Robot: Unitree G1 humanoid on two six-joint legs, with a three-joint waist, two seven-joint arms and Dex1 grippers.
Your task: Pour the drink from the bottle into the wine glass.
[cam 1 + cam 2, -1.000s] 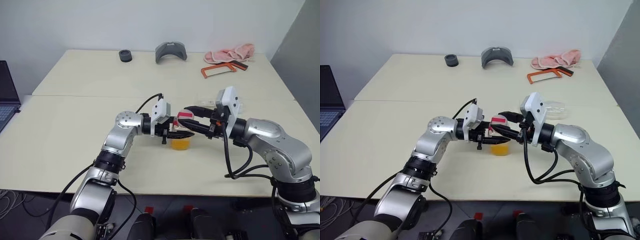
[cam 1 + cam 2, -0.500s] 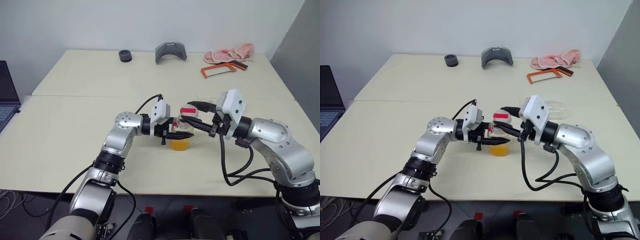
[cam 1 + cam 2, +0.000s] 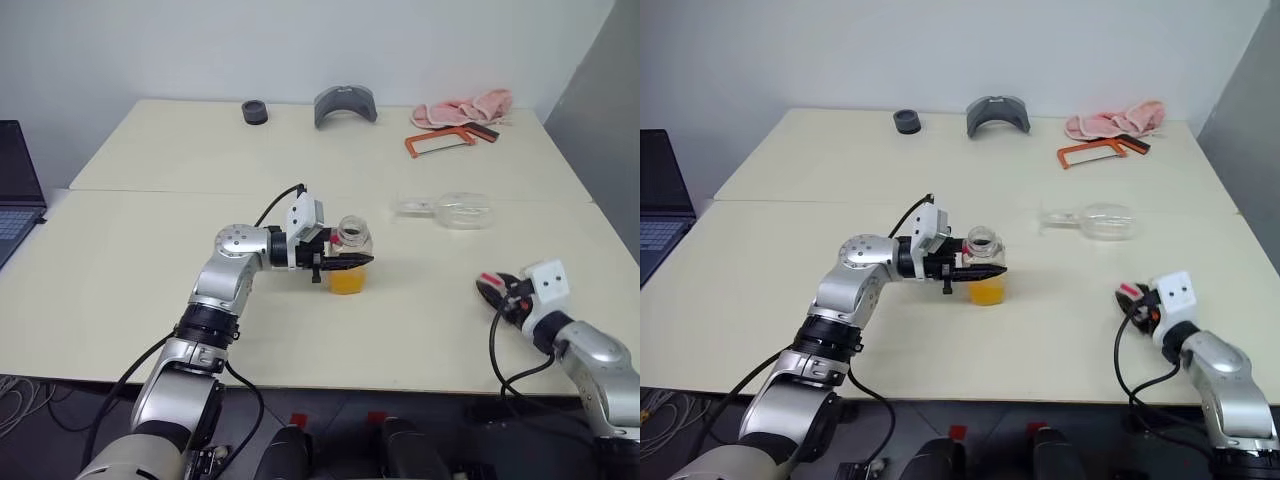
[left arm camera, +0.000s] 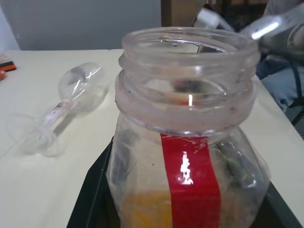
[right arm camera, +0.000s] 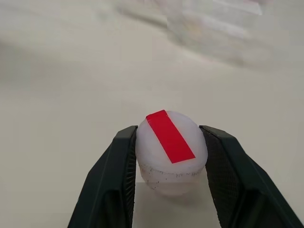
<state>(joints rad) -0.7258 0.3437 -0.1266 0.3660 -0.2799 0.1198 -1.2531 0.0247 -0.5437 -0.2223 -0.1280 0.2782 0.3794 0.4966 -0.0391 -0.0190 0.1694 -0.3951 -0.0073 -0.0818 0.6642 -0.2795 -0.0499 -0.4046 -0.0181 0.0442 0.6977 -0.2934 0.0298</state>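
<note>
My left gripper will let go of the bottle on the table just this side of the seam (image 3: 247,233), straight in front of the black ring.
The bottle (image 3: 349,250) stands upright mid-table, a small clear one with a red stripe (image 4: 193,185) and an open mouth. The orange drink (image 3: 346,283) fills its lower part. My left gripper (image 3: 345,262) reaches in level from the left and is shut on the bottle's body. Far to the right, near the table's front edge, my right gripper (image 5: 171,156) is shut on the white cap (image 5: 171,145), which has a red strip on top. The wine glass (image 3: 455,210) lies on its side behind and to the right of the bottle, also seen as a clear glass (image 4: 66,107) in the left wrist view.
Along the back edge sit a small black ring (image 3: 254,111), a grey curved piece (image 3: 343,103), a pink cloth (image 3: 462,107) and an orange hacksaw (image 3: 440,142). A laptop (image 3: 15,190) is at the far left. A seam runs across the table behind the bottle.
My right gripper has come away from the bottle's top with the cap and swung right and down to the front edge. The bottle's mouth now stands open. The left gripper shifted slightly left.
</note>
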